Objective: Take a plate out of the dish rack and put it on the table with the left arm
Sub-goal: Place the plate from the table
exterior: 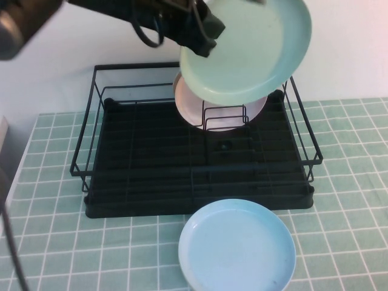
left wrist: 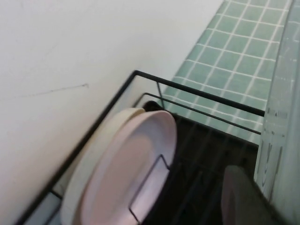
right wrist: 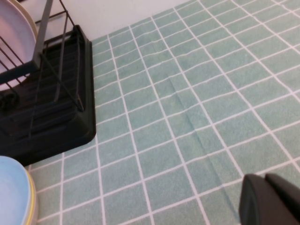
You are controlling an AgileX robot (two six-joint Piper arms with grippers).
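I should use my left gripper to set the pale mint-green plate, now tilted above the rack's back, down on top of the light sky-blue plate [exterior: 229, 248] before the rack.
My left gripper [exterior: 204, 31] is shut on the left rim of the pale mint-green plate [exterior: 248, 48] and holds it tilted in the air above the back of the black dish rack [exterior: 151, 163]. In the left wrist view the plate's edge [left wrist: 283, 117] fills one side beside a dark finger [left wrist: 241, 197], with the rack's wire [left wrist: 197, 93] below. The table [exterior: 351, 182] of pale green tiles lies all round the rack. My right gripper [right wrist: 272, 201] hovers low over bare tiles to the right of the rack, fingers together and empty; it is out of the high view.
A pale pink plate [exterior: 221, 112] stands upright in the rack's dividers, below the lifted plate; it also shows in the left wrist view [left wrist: 131, 173]. A light sky-blue plate [exterior: 236, 245] lies on the table in front of the rack. A white wall stands behind the rack.
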